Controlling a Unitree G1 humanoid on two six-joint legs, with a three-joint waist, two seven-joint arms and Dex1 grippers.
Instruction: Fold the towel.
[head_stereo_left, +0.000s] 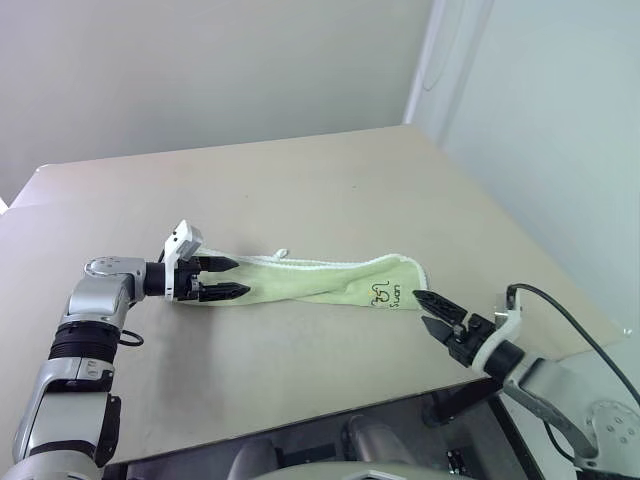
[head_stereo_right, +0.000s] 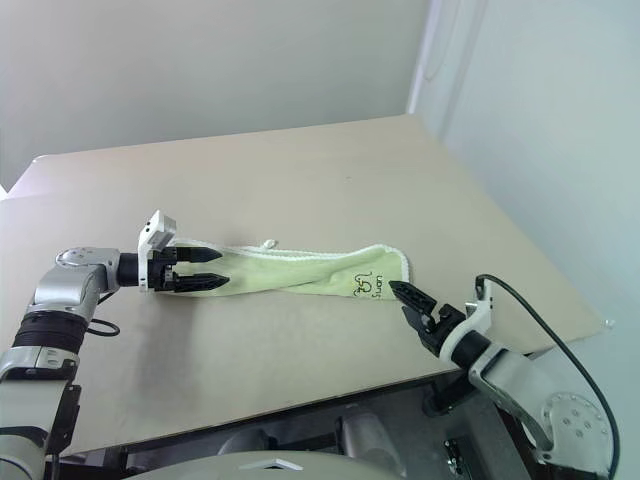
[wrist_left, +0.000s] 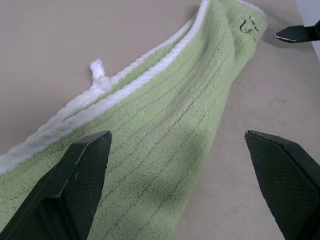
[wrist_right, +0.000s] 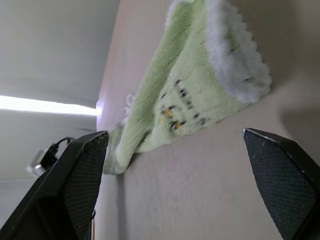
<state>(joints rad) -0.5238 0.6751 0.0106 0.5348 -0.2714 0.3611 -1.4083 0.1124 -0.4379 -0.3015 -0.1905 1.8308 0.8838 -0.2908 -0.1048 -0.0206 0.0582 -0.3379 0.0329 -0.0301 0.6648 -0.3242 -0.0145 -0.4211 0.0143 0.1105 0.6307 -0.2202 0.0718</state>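
Note:
My right gripper will grip the logo end's white edge (head_stereo_left: 422, 274) and pull the towel clear before folding it, because the towel's plain end lies under my left gripper.
The light-green towel (head_stereo_left: 320, 280) lies bunched in a long, narrow strip across the tan table (head_stereo_left: 300, 190). Its white edging runs along the far side, with a small white loop tab (head_stereo_left: 281, 254) sticking out. A dark logo (head_stereo_left: 385, 294) marks its right end. My left gripper (head_stereo_left: 242, 277) is open at the strip's left end, and the left wrist view shows the towel (wrist_left: 165, 130) lying between its fingers. My right gripper (head_stereo_left: 421, 309) is open a short way off the logo end, pointing at it without touching. The right wrist view shows that end of the towel (wrist_right: 195, 95) just ahead.
The table's right edge (head_stereo_left: 560, 290) runs diagonally close behind my right gripper, and the front edge (head_stereo_left: 300, 420) lies below both arms. A black cable (head_stereo_left: 570, 315) loops off the right wrist. A pale wall stands behind the table.

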